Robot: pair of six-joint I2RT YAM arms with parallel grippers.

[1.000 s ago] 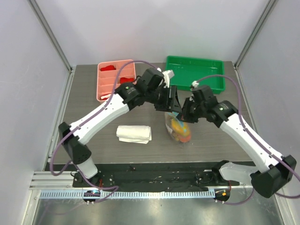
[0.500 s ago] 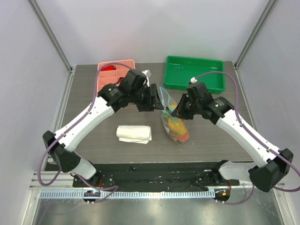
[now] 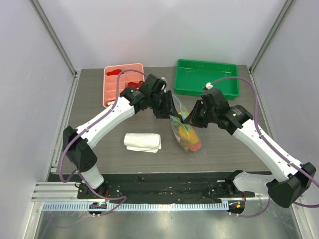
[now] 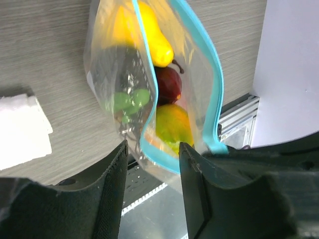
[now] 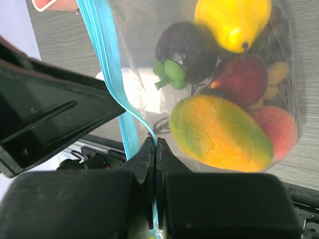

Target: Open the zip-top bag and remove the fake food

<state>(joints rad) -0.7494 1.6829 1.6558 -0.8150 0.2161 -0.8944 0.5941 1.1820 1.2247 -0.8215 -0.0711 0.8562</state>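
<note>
My right gripper holds the strip near the narrow opening's end, so it should regrip nearer the strip's middle (image 4: 217,77) to spread the bag wide.
The zip-top bag (image 3: 187,130) hangs upright over the table with its light-blue zip strip (image 5: 107,64) parted. My right gripper (image 5: 154,147) is shut on one side of the strip and holds the bag up; it shows in the top view (image 3: 189,118). My left gripper (image 4: 152,159) is open, and the other side of the strip (image 4: 149,99) runs between its fingers without being pinched; it also shows from above (image 3: 171,111). The fake food (image 3: 190,138) lies inside: a yellow pear (image 5: 232,20), a purple fruit with a green cap (image 5: 185,47), a mango (image 5: 219,132) and red pieces (image 5: 241,74).
A folded white cloth (image 3: 143,142) lies left of the bag. A pink tray (image 3: 112,89) with flat red pieces stands at the back left. A green tray (image 3: 207,79) stands at the back right.
My left gripper swung out to the left, then came back right to the bag's mouth. The zip strip has parted. My right gripper kept its hold and shifted slightly.
</note>
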